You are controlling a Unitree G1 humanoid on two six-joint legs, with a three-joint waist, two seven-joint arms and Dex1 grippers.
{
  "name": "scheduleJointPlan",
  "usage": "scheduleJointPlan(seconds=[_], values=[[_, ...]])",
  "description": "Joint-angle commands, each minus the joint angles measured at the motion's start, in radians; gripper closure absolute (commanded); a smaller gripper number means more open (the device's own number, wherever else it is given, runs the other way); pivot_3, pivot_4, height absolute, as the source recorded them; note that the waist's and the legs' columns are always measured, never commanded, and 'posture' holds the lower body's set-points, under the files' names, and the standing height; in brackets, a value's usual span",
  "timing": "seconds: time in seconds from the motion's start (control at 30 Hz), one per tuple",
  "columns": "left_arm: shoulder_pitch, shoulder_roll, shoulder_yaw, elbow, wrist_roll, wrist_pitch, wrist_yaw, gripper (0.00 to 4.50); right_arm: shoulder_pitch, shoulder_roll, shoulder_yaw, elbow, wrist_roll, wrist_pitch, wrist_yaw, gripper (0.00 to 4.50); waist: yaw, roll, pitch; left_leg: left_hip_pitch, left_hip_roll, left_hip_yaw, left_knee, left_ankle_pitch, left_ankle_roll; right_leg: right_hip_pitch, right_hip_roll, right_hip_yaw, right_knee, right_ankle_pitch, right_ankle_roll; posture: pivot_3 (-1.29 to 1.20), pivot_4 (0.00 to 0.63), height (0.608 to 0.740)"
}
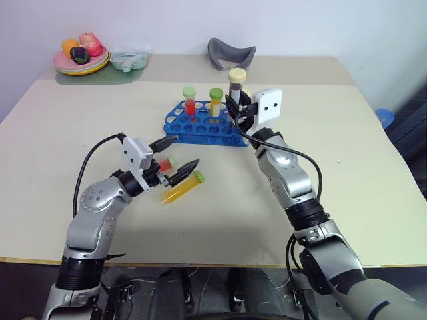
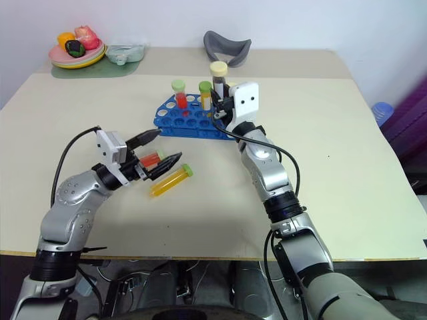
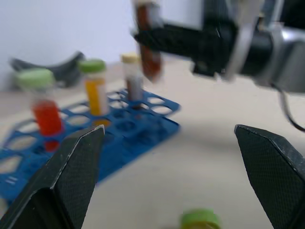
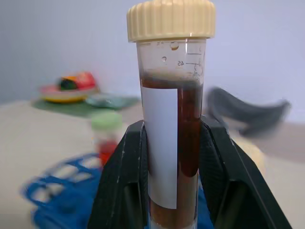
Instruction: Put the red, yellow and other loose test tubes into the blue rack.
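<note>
Next, I set the dark brown tube into the blue rack's near corner hole [image 1: 239, 129] with my right gripper, before the other cream-capped tube.
The blue rack [image 1: 200, 127] stands mid-table with a red tube [image 1: 190, 100] and a yellow tube [image 1: 215, 101] upright in it; the left wrist view adds a brown, cream-capped tube [image 3: 132, 78] standing there too. My right gripper [image 1: 237, 107] is shut on a dark brown tube with a cream cap [image 4: 174, 119], held upright over the rack's right end. Nearer me, my left gripper [image 1: 187, 151] hangs open and empty above two loose tubes lying on the table: a red one [image 1: 163, 163] and a yellow-orange one [image 1: 182, 189] just in front of it.
At the back left a plate of toy fruit [image 1: 81, 61] sits on a green mat beside a clear container [image 1: 128, 61]. A grey curved object [image 1: 230, 53] lies behind the rack. A blue thing [image 1: 385, 117] shows off the table's right edge.
</note>
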Motion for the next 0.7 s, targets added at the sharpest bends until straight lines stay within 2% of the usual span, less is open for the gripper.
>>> scheduleJointPlan(seconds=[0.03,0.37,0.7], values=[[-0.024,-0.011,0.001,0.001,0.02,-0.03,0.021,0.0,-0.014,0.026,-0.065,0.057,-0.035,-0.115,0.013,3.67,-0.001,0.0,0.0,0.0,0.0,0.0,0.0,0.0,0.0,0.0,0.0,0.0,0.0,0.0,0.0,0.0,0.15,0.689],[-0.071,-0.033,-0.022,-0.003,0.023,-0.001,0.047,0.0,-0.025,0.086,-0.125,0.218,-0.089,-0.226,0.056,3.67,-0.002,0.0,0.0,0.0,0.0,0.0,0.0,0.0,0.0,0.0,0.0,0.0,0.001,0.0,0.0,0.0,0.15,0.689],[-0.08,-0.023,-0.036,-0.034,0.007,0.052,0.05,0.0,-0.03,0.123,-0.152,0.265,-0.112,-0.259,0.08,3.67,-0.002,0.0,0.0,0.0,0.0,0.0,0.001,0.0,0.0,0.0,0.0,0.0,0.001,0.0,0.0,0.0,0.15,0.689]])
